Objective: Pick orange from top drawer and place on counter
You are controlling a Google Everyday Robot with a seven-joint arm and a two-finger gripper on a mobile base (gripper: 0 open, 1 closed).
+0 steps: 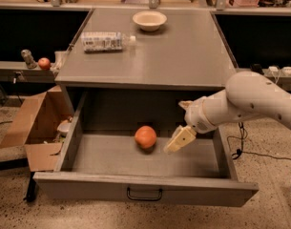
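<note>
The middle of the orange [146,137] in the open top drawer is the next spot my gripper will move to and close on.
The orange [145,137] lies on the floor of the open top drawer [88,187], near its middle. The drawer's black wire handle [144,194] faces the camera. My gripper [175,126] is inside the drawer, just right of the orange, a small gap away. It is open and empty, and its lower cream finger [180,140] points down-left toward the fruit. The white arm comes in from the right over the drawer's right wall. The grey counter [173,56] lies above the drawer.
A white bowl [149,19] and a lying plastic bottle [104,41] are on the counter's far part. A brown cardboard box [33,123] stands left of the drawer. A small red fruit [44,63] sits on the left ledge. Cables lie on the floor at right.
</note>
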